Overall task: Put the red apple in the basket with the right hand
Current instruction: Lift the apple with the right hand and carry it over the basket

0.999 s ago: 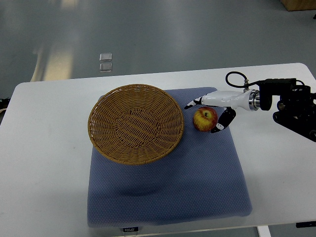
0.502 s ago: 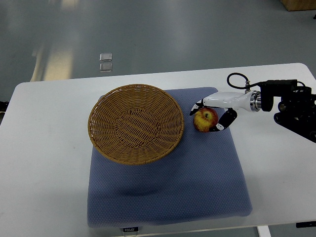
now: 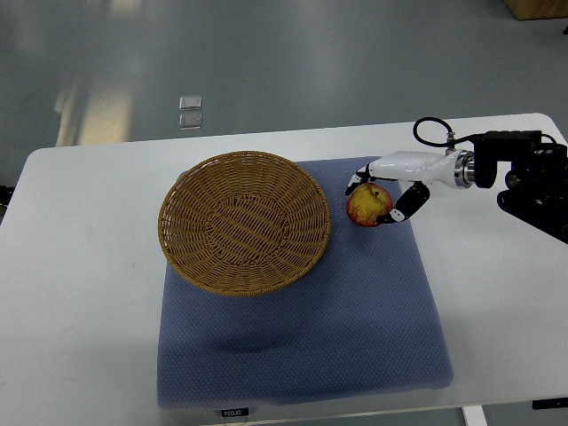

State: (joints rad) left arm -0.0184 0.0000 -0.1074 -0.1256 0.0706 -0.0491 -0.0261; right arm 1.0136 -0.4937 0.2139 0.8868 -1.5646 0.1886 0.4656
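The red apple will be let go from my right gripper on the middle of the woven basket's bottom (image 3: 239, 222).
A red and yellow apple (image 3: 367, 206) is in my right hand (image 3: 376, 197), just right of the woven basket (image 3: 244, 221). The white hand's fingers curl around the apple from above and from the right. The apple sits at or just above the blue mat (image 3: 302, 311); I cannot tell if it touches. The basket is empty and rests on the mat's upper left part. The right arm (image 3: 515, 173) comes in from the right edge. The left arm does not show.
The mat lies on a white table (image 3: 80, 293). Two small clear squares (image 3: 190, 111) lie on the floor beyond the table's far edge. A cable loop (image 3: 430, 129) arches over the right wrist.
The right hand's fingers closed around the apple. Hand and apple have shifted slightly up and away from the near side.
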